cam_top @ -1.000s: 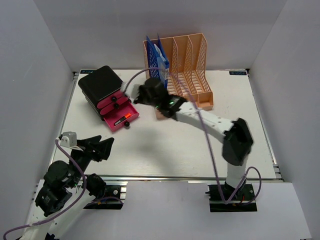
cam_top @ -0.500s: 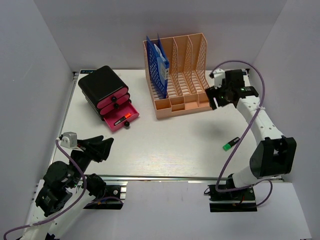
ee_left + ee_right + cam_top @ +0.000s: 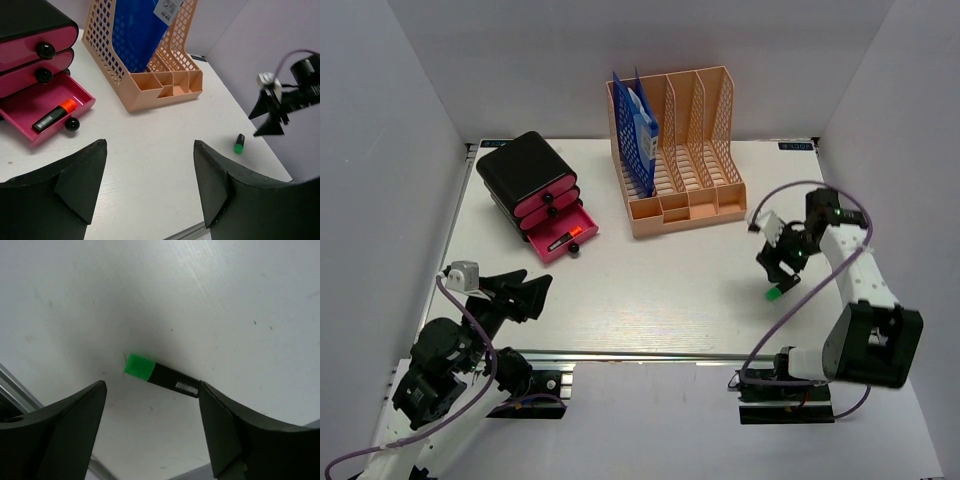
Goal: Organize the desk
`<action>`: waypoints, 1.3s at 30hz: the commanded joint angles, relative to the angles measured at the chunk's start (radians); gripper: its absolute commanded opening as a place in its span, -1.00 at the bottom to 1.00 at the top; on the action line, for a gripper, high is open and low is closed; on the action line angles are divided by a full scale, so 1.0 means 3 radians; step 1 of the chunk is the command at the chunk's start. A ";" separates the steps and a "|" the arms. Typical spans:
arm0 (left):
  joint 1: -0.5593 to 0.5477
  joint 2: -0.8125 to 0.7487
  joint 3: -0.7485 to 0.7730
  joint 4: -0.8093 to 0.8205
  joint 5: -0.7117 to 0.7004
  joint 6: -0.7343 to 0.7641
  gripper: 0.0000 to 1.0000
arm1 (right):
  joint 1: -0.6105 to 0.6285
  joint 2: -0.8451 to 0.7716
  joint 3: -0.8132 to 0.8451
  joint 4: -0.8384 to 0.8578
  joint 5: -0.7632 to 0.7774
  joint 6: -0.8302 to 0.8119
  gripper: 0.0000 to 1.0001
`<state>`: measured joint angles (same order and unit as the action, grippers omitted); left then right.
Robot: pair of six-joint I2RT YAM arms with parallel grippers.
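Note:
The black highlighter has a green cap (image 3: 774,293) (image 3: 143,368) that meets its body. My right gripper closes on that cap next, near where the two meet.
The desk (image 3: 670,290) is a white tabletop. A black highlighter with a green cap (image 3: 775,292) lies on it at the right, also seen from the left wrist as the highlighter (image 3: 240,144). My right gripper (image 3: 780,262) hangs open just above it. In the right wrist view the highlighter (image 3: 160,372) lies crosswise just past the fingertips of the right gripper (image 3: 151,385), with nothing held. My left gripper (image 3: 525,292) sits open and empty near the front left; in its own view the left gripper (image 3: 150,142) frames bare desk.
A black drawer unit with pink drawers (image 3: 535,190) stands at the back left. Its bottom drawer is open, and an orange highlighter (image 3: 570,235) lies in it. A peach mesh file rack (image 3: 685,160) holds a blue folder (image 3: 638,125) in its left slot. A metal rail (image 3: 650,354) runs along the front edge.
My right arm swung from the file rack's left side to the right of the desk and came down over the green highlighter, its jaws going from shut to open. The left arm barely moved.

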<state>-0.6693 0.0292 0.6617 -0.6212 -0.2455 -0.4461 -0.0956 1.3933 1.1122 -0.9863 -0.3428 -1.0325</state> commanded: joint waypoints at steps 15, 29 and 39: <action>0.0022 0.0143 -0.0002 -0.0005 0.0041 0.0030 0.60 | -0.0045 -0.0768 -0.1462 0.0807 0.0431 -0.2659 0.78; 0.0022 0.0097 -0.0007 -0.0015 0.0000 0.0014 0.60 | -0.0019 0.0089 -0.1325 0.1023 0.0667 -0.2337 0.55; 0.0022 0.0092 -0.0002 -0.0026 -0.0010 -0.0001 0.60 | 0.0088 0.0438 -0.1325 0.0573 0.0744 -0.2536 0.27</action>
<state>-0.6693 0.0517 0.6617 -0.6220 -0.2462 -0.4458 -0.0772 1.4635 0.7670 -0.7311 -0.0750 -1.7622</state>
